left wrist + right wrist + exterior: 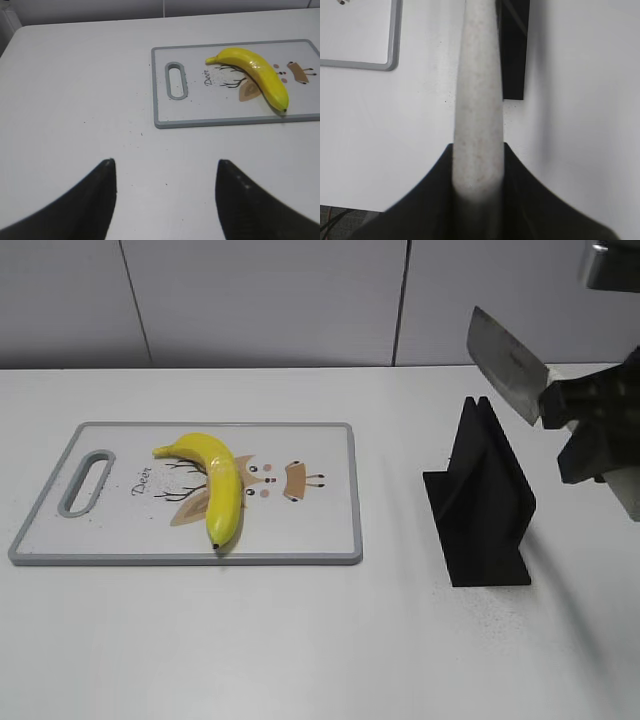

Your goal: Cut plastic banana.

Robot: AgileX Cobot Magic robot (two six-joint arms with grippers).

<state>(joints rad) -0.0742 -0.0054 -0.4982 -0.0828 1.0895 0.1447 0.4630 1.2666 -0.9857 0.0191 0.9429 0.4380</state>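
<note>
Next, my right gripper lets go of the cleaver in the slanted top slot of the black knife stand [507, 456].
The plastic banana [218, 482] is glossy yellow, curved, and lies on a white cutting board [320, 530] with a grey rim and a deer drawing. Both also show in the left wrist view, the banana [257, 72] on the board [200, 107]. My right gripper [560, 405] is shut on a cleaver [505, 362] and holds it in the air above a black knife stand [483, 500]. In the right wrist view the cleaver's handle [479, 115] runs up between the jaws [478, 150]. My left gripper [165, 162] is open and empty over bare table, left of the board.
The black knife stand [515, 55] sits right of the board on the white table [300, 640]. A grey panel wall [260, 300] stands behind the table. The board's corner [390, 60] shows in the right wrist view.
</note>
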